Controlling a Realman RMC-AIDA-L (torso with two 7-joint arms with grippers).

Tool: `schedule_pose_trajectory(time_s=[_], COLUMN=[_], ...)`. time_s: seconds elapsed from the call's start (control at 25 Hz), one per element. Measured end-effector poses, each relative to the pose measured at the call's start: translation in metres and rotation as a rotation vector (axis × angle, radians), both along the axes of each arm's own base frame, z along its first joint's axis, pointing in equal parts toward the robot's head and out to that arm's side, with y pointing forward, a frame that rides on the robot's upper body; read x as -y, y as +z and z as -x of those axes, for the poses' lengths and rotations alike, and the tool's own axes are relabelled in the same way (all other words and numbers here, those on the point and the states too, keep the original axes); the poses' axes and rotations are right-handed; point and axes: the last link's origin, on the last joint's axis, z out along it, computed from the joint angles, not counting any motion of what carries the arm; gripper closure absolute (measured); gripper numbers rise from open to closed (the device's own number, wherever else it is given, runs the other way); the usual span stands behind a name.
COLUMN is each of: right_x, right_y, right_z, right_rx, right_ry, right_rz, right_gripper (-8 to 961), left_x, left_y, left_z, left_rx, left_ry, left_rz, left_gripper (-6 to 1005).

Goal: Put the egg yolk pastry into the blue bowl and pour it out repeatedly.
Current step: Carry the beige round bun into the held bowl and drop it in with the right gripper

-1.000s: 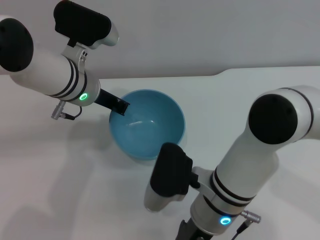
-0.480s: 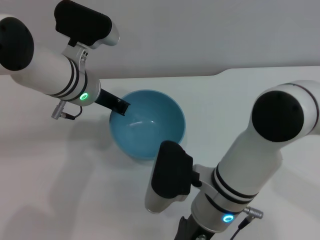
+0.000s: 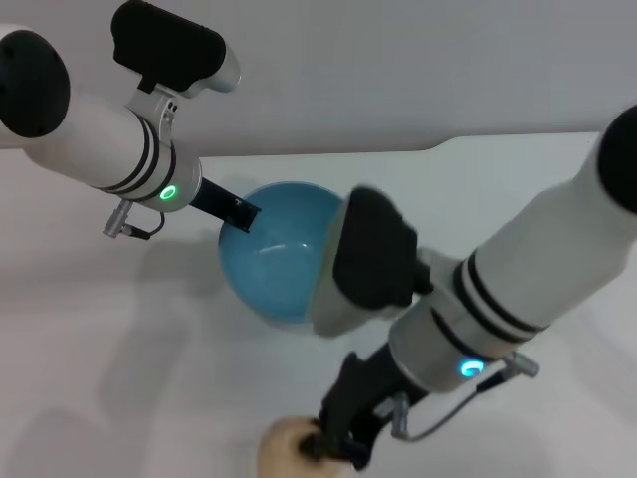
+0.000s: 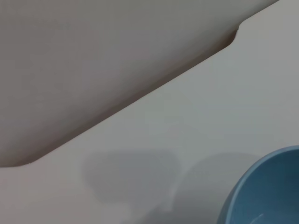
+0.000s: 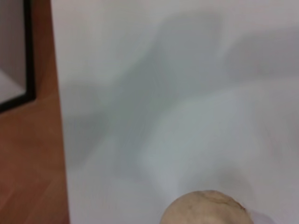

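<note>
My right gripper needs to let go of the egg yolk pastry inside the blue bowl (image 3: pixel 311 290), close to the bowl's near rim.
The blue bowl (image 3: pixel 274 261) stands on the white table in the middle of the head view. My left gripper (image 3: pixel 239 212) is shut on its left rim, with a black finger reaching inside. A piece of the bowl's rim also shows in the left wrist view (image 4: pixel 266 191). My right gripper (image 3: pixel 323 443) is near the table's front edge, in front of the bowl, shut on the egg yolk pastry (image 3: pixel 284 450). The pale tan ball sticks out to the left of the black fingers. The pastry also shows in the right wrist view (image 5: pixel 205 208). The right arm hides the bowl's right side.
The white table (image 3: pixel 119 329) ends at a grey wall at the back, with a notch in its far edge (image 3: pixel 438 147). The right wrist view shows the table's edge and brown floor (image 5: pixel 28 154) beyond it.
My right arm has swung up and to the right, bringing its gripper and the pastry into view at the front. It now covers the bowl's right side. The left arm and bowl have not moved.
</note>
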Motion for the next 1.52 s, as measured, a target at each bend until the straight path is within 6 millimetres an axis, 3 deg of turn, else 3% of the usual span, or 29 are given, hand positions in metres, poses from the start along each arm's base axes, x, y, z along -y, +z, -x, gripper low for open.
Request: schedule_pose_trajectory(time_s=[0.32, 0.44, 0.88, 1.0, 1.16, 1.32, 1.52], right_x=[-0.034, -0.053, -0.073, -0.075, -0.074, -0.081, -0.087], right_y=[0.048, 0.064, 0.073, 0.072, 0.074, 0.095, 0.136], right_z=[0.035, 0.038, -0.001, -0.009, -0.011, -0.015, -0.041], right_rx=[-0.179, -0.248, -0.211, -0.186, -0.177, -0.204, -0.247], right_ry=[0.029, -0.006, -0.114, -0.123, -0.103, -0.182, -0.379], right_rz=[-0.231, -0.337, -0.444, -0.453, -0.438, -0.495, -0.580], right_gripper=[923, 924, 927, 770, 710, 635, 521], left_x=[0.003, 0.006, 0.013, 0.016, 0.019, 0.018, 0.020], left_y=[-0.002, -0.005, -0.006, -0.005, -0.005, -0.006, -0.014], left_z=[-0.004, -0.006, -0.014, -0.019, -0.024, -0.024, -0.026], left_rx=[-0.018, -0.030, -0.013, -0.003, 0.009, 0.004, -0.004], left_ry=[0.003, -0.003, 0.015, 0.011, -0.003, -0.013, -0.059], left_rz=[0.036, 0.056, 0.091, 0.104, 0.119, 0.114, 0.108], left_gripper=[997, 997, 998, 997, 997, 998, 997])
